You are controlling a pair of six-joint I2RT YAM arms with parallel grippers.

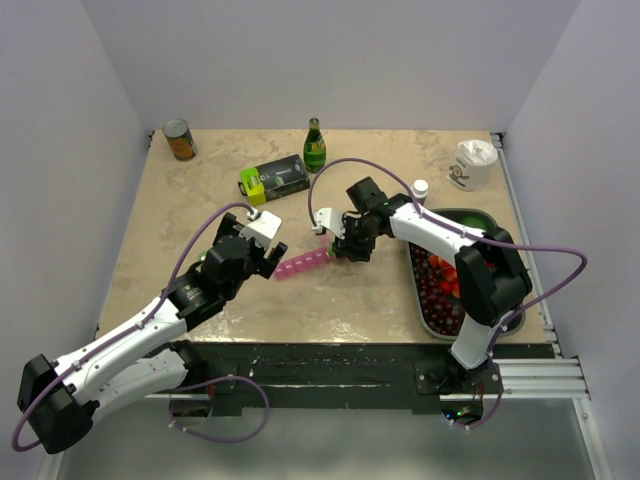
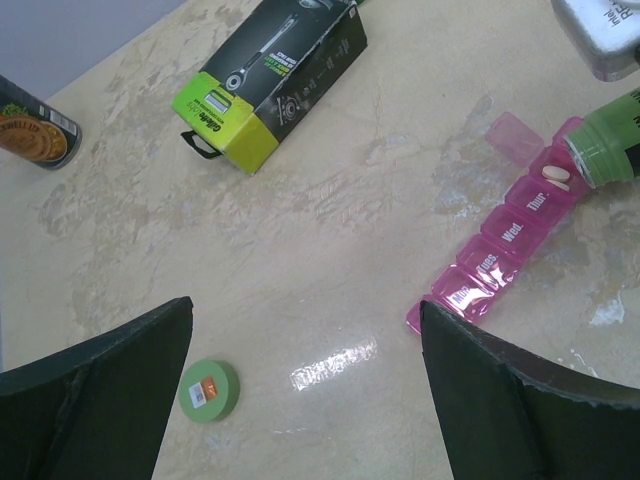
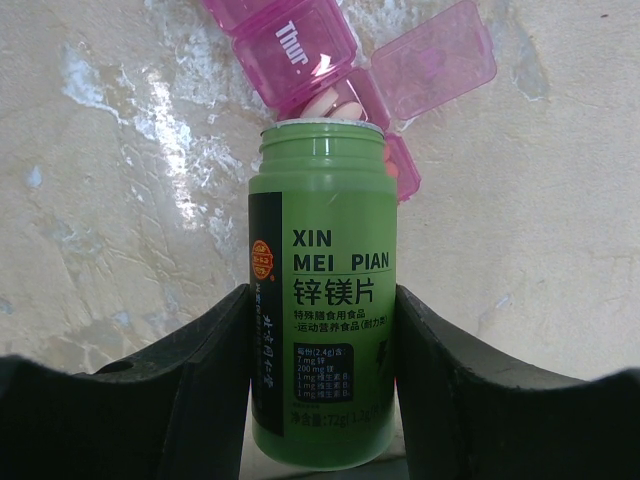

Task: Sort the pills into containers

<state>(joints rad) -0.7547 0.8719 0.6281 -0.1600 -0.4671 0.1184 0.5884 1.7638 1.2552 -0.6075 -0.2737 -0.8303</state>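
Observation:
I will close my left gripper on the round side (image 1: 204,257) (image 2: 209,391) of the green bottle cap, because the green pill bottle still has its cap off.
The pink pill-organiser strip (image 1: 302,263) lies mid-table; it also shows in the left wrist view (image 2: 500,245) and the right wrist view (image 3: 295,45). One lid (image 3: 435,50) stands open, and two pale pills lie in that compartment. My right gripper (image 3: 320,292) is shut on a green pill bottle (image 3: 320,200). The bottle is uncapped and tipped, with its mouth over the open compartment. My right gripper (image 1: 347,243) is at the strip's right end. My left gripper (image 2: 305,330) is open and empty, just left of the strip (image 1: 262,252). The green bottle cap (image 2: 209,389) lies on the table beneath it.
A black-and-lime box (image 1: 273,180) lies behind the strip. A green glass bottle (image 1: 314,147) and a can (image 1: 179,139) stand at the back. A grey fruit tray (image 1: 414,290) is on the right. A small white bottle (image 1: 420,187) and a white cup (image 1: 472,163) stand behind it.

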